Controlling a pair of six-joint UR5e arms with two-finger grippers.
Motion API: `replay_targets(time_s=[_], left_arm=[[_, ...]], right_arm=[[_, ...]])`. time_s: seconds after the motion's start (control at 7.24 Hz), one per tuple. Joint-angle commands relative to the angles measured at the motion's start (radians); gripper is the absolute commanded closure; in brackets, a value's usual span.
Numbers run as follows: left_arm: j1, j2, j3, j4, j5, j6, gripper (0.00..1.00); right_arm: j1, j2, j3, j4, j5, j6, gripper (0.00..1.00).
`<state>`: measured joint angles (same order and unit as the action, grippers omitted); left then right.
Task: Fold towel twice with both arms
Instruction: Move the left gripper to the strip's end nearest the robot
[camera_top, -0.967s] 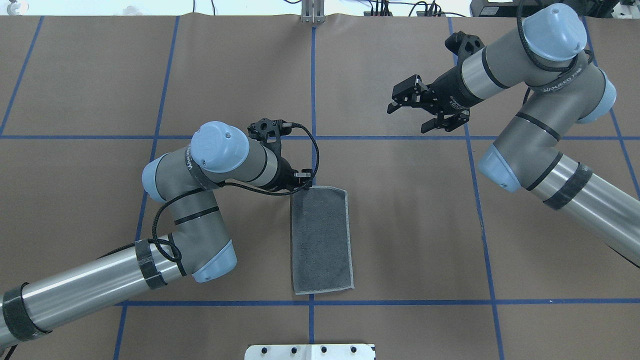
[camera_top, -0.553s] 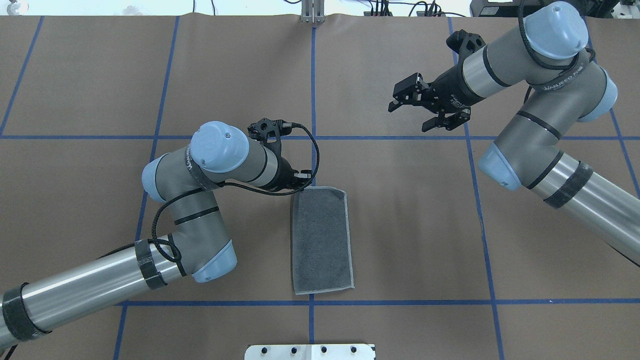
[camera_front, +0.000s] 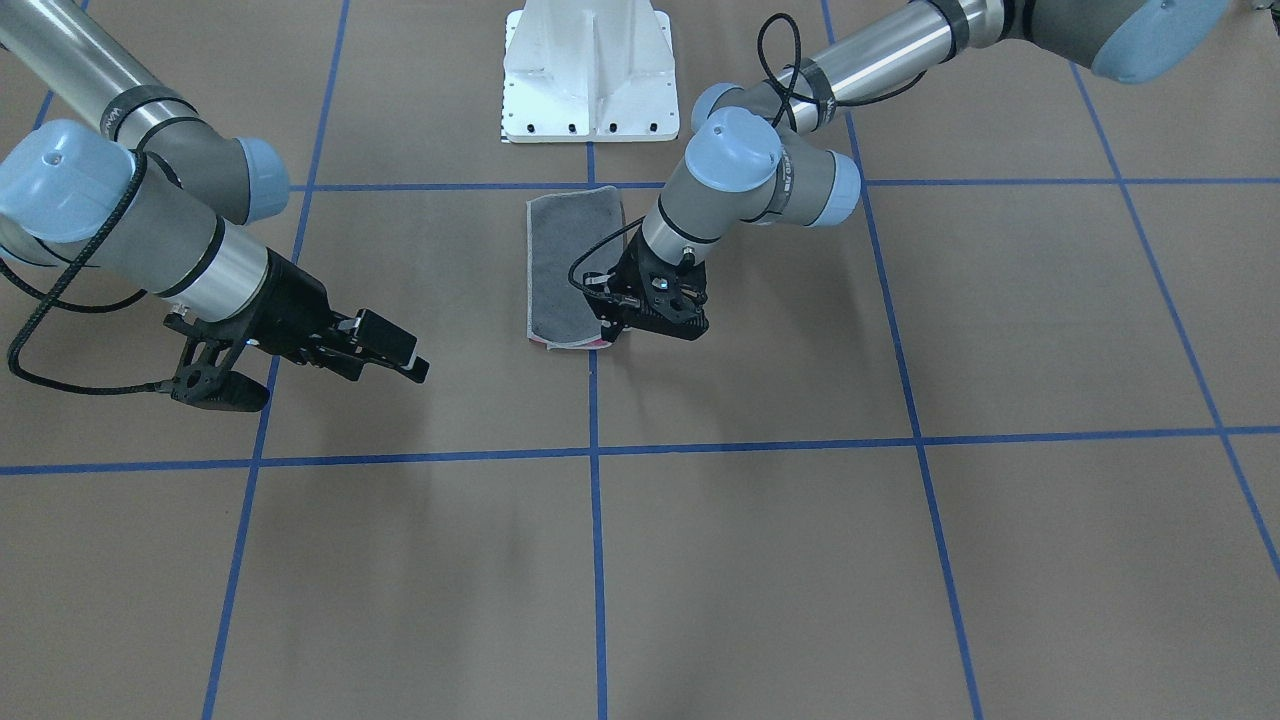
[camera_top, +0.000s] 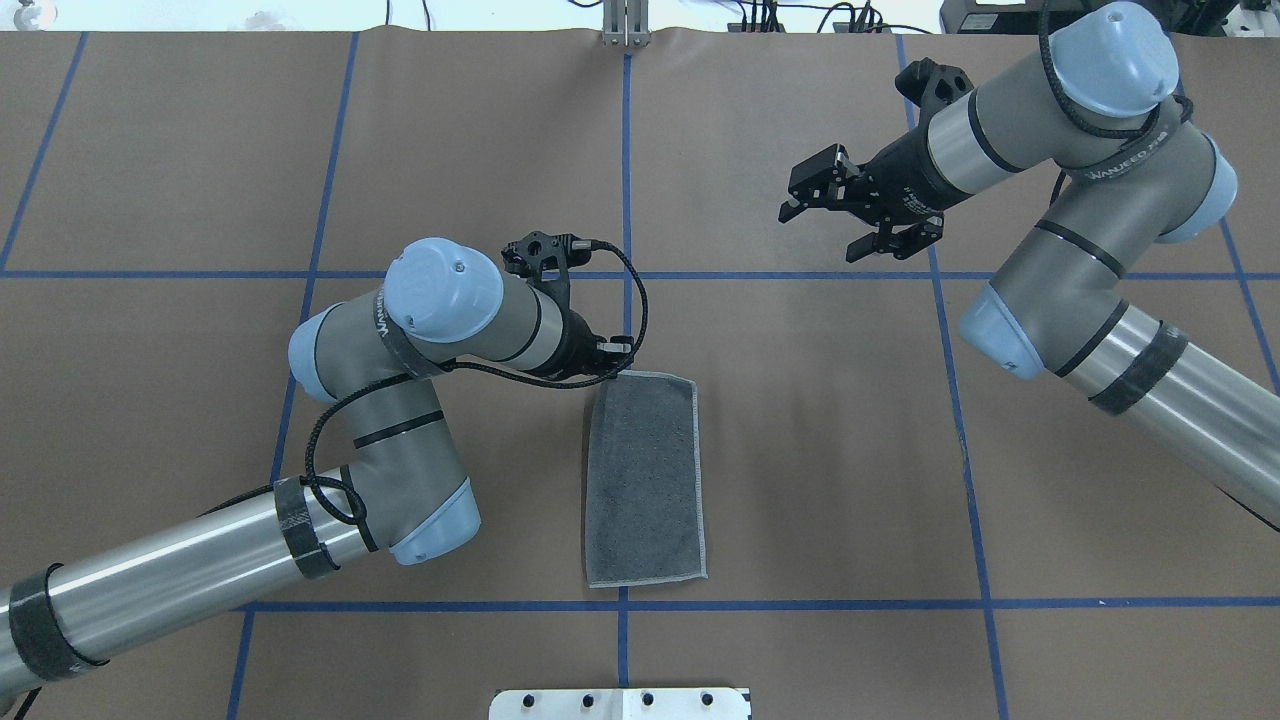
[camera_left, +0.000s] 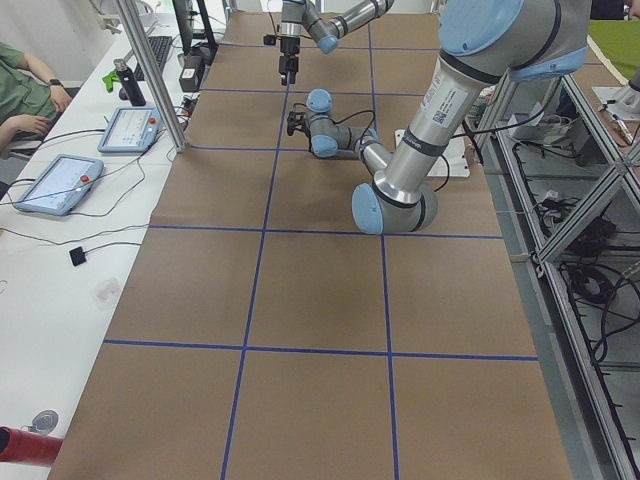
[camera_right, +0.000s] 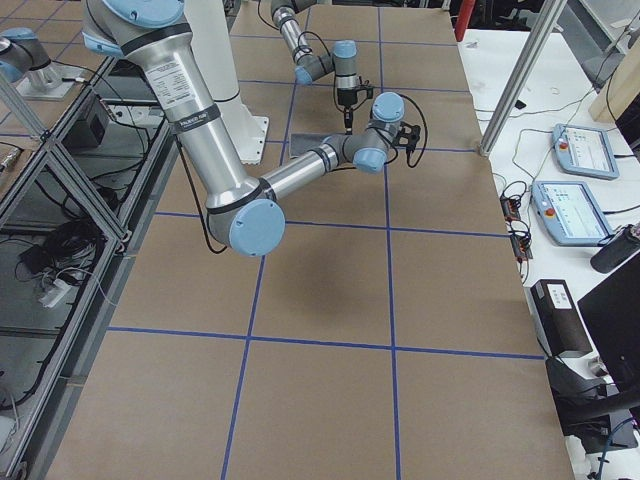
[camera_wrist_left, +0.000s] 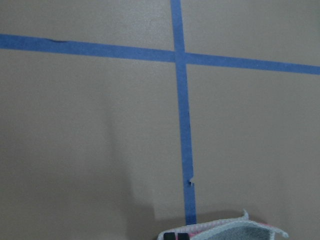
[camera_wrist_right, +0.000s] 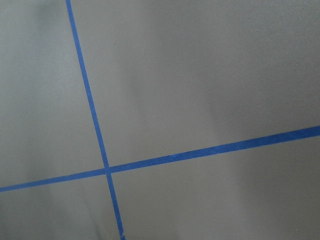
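Note:
My left gripper is to let go of the towel just past the nearby blue tape crossing (camera_front: 576, 391) (camera_wrist_left: 207, 145), on the side away from the pedestal. The towel will cover that crossing.
The towel (camera_top: 645, 480) lies in the middle of the table, folded into a long narrow strip with the grey face up. A pink edge shows at its far end in the front view (camera_front: 562, 265). My left gripper (camera_top: 612, 372) is low at the towel's far left corner and shut on it. In the front view it (camera_front: 612, 335) pinches that corner, and the left wrist view shows the raised corner (camera_wrist_left: 240, 231). My right gripper (camera_top: 825, 232) is open and empty, in the air well to the far right of the towel; it also shows in the front view (camera_front: 342, 390).
The white pedestal base (camera_front: 590, 70) stands at the robot's edge of the table, close behind the towel. Blue tape lines (camera_top: 627, 180) cross the brown table cover. Tablets (camera_left: 130, 128) and a seated person (camera_left: 25, 95) are beside the table's far side.
My left gripper has shifted slightly right with the towel's far left corner, skewing that end. My right gripper has drifted a little up and away.

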<state>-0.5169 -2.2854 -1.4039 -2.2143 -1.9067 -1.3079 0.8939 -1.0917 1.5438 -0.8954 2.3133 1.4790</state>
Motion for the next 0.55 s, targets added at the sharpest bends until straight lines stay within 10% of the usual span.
replay_targets(time_s=[0.0, 0.41], left_arm=[[0.0, -0.044, -0.003, -0.004, 0.0, -0.067, 1.0], [-0.014, -0.089, 0.019, -0.012, 0.003, -0.067, 1.0]], right_arm=[[0.003, 0.001, -0.005, 0.001, 0.0, -0.003, 0.0], [0.005, 0.001, -0.01, 0.003, 0.002, -0.003, 0.0]])
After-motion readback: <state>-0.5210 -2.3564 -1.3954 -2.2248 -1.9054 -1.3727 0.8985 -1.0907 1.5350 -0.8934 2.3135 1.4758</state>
